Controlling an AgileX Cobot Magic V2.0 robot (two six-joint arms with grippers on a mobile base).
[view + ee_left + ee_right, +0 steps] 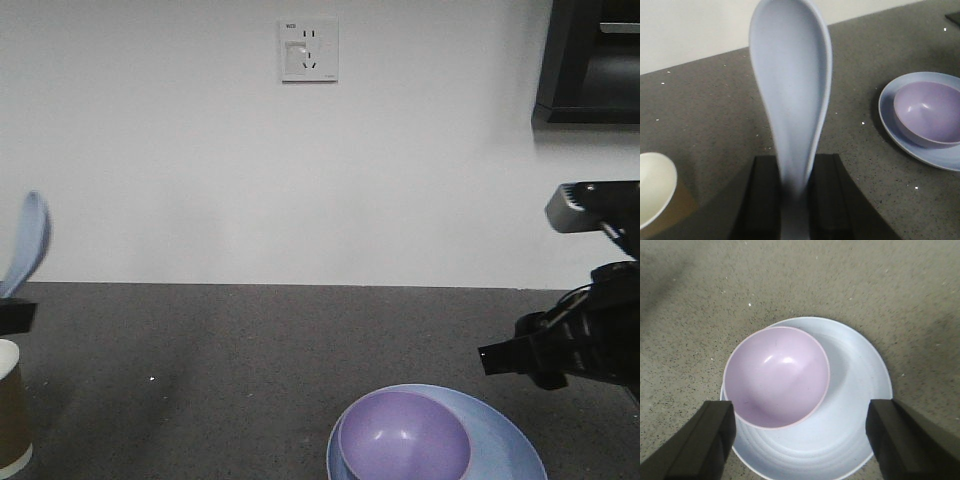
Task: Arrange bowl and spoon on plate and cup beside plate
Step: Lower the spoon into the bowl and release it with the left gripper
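Note:
Next, my left gripper lets go of the pale spoon across the near side of the lavender bowl (376,461) (914,132).
The lavender bowl (403,438) (776,376) (927,114) sits on the left part of the pale blue plate (500,440) (855,405) (890,112) at the table's front. My right gripper (799,435) hangs open above them, its fingers spread wider than the bowl. In the front view my left gripper (796,197) is shut on the handle of the pale spoon (792,95) (27,240), scoop pointing up, held high at the far left. The brown paper cup (12,410) (657,192) stands below it on the table.
The dark speckled tabletop (250,360) runs back to a white wall with a socket (308,50). A dark cabinet (590,60) hangs at the upper right. The right arm's black body (570,340) is over the table's right side.

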